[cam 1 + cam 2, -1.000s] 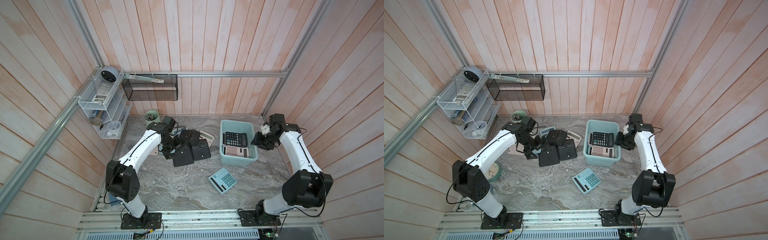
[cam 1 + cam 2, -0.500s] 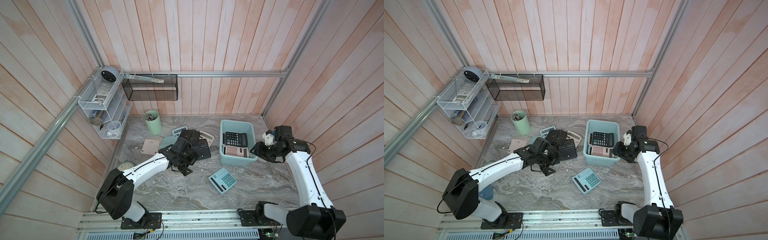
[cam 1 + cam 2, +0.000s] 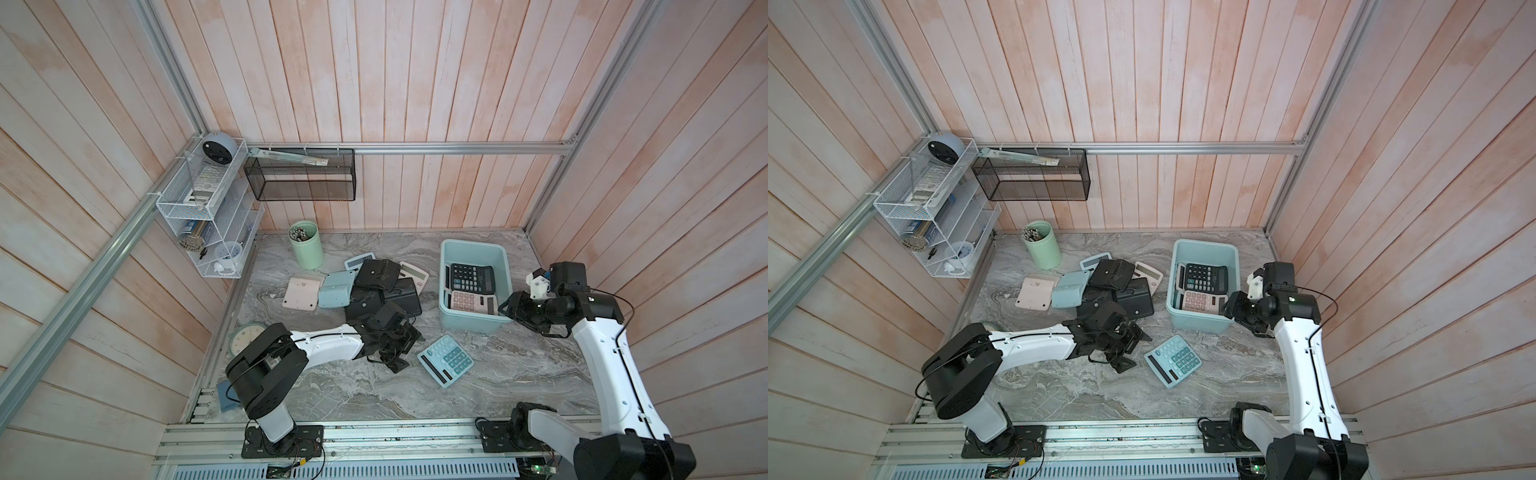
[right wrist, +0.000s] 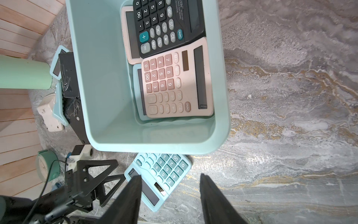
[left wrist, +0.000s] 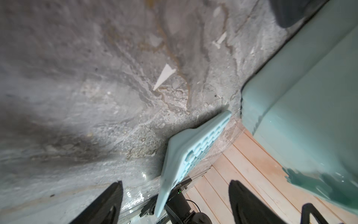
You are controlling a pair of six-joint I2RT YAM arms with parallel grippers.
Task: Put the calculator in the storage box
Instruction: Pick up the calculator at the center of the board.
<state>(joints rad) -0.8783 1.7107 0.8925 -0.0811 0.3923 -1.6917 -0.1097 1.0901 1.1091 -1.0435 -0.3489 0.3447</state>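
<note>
My right gripper is to grab the calculator's keypad end (image 3: pixel 461 349), opposite the display, once my left gripper lifts the teal calculator.
A teal calculator (image 3: pixel 445 360) (image 3: pixel 1173 360) lies face up on the marble table, in front of the light teal storage box (image 3: pixel 469 325) (image 3: pixel 1200 323). My left gripper (image 3: pixel 405 349) (image 3: pixel 1133 348) is low over the table just left of it and open. In the left wrist view the calculator (image 5: pixel 186 155) shows edge-on ahead of the spread fingers (image 5: pixel 175 182), untouched. My right gripper (image 3: pixel 506 309) (image 4: pixel 170 175) hovers open and empty by the box's front right corner. Inside the box (image 4: pixel 155 147) lie a pink calculator (image 4: pixel 174 83) and a black one (image 4: pixel 164 25), over others.
A pile of face-down black calculators and more calculators (image 3: pixel 382 291) sits left of the box, with a pink one face down (image 3: pixel 302 293) too. A mint-green cup (image 3: pixel 306 245) stands at the back. A green clock (image 3: pixel 245 338) lies by the left edge. A wire shelf (image 3: pixel 208 208) and a mesh basket (image 3: pixel 303 178) hang on the walls.
My left arm swung from the pile at the back down to the table beside the teal calculator. My right arm drew back along the box's right side to its front corner.
</note>
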